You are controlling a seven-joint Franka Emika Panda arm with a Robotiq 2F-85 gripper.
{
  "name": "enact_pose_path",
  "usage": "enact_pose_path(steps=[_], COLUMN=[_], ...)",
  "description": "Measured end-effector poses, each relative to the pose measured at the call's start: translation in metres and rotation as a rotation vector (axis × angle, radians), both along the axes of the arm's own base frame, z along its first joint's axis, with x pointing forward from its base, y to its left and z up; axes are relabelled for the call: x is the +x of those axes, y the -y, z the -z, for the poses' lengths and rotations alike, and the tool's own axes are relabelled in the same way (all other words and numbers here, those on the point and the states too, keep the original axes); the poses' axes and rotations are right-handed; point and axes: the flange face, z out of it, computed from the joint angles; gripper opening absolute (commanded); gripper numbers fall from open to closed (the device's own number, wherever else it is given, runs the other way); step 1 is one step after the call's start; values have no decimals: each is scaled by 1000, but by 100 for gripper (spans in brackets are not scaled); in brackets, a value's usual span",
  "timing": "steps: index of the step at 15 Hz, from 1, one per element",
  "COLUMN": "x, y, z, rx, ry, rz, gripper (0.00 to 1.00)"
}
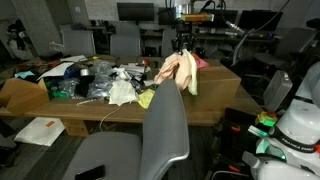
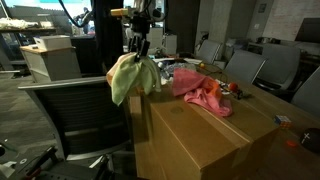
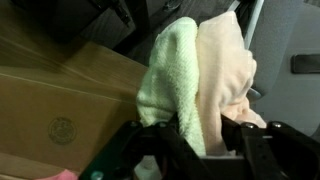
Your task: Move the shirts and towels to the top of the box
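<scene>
Next, I let go of the bundle of cloth over the box top's near edge [image 1: 194,76], in front of the pink cloth.
My gripper [image 2: 141,48] is shut on a bunch of cloth: a pale green towel [image 3: 168,80] and a peach cloth [image 3: 222,75] hang from it. In an exterior view the bunch [image 2: 128,76] dangles at the left end of the big cardboard box [image 2: 200,135], just past its edge. In an exterior view the same bunch [image 1: 180,70] hangs just past the box's left edge. A pink cloth [image 2: 203,90] lies crumpled on the box top. A white cloth [image 1: 121,92] and a yellow cloth [image 1: 146,98] lie on the table beside the box.
A grey office chair [image 1: 165,130] stands in front of the table. The table [image 1: 60,100] holds cluttered bags and items. More chairs [image 2: 245,68] and a smaller cardboard box [image 2: 50,60] stand around. A monitor [image 1: 135,13] is at the back.
</scene>
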Motion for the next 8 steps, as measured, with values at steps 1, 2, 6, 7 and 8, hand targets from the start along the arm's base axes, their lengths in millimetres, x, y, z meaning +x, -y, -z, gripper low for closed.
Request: enact_pose_path(steps=[1,2,6,7,8], x=[-4,-9,-32,-37,-42], y=[12,23,63,71,79], z=[0,0,-7,-11,-17], rx=[19,37,91,98,104], ry=[5,10,42,54,67], rz=[35,69,194,232,277], gripper=[6,6,6,6,6])
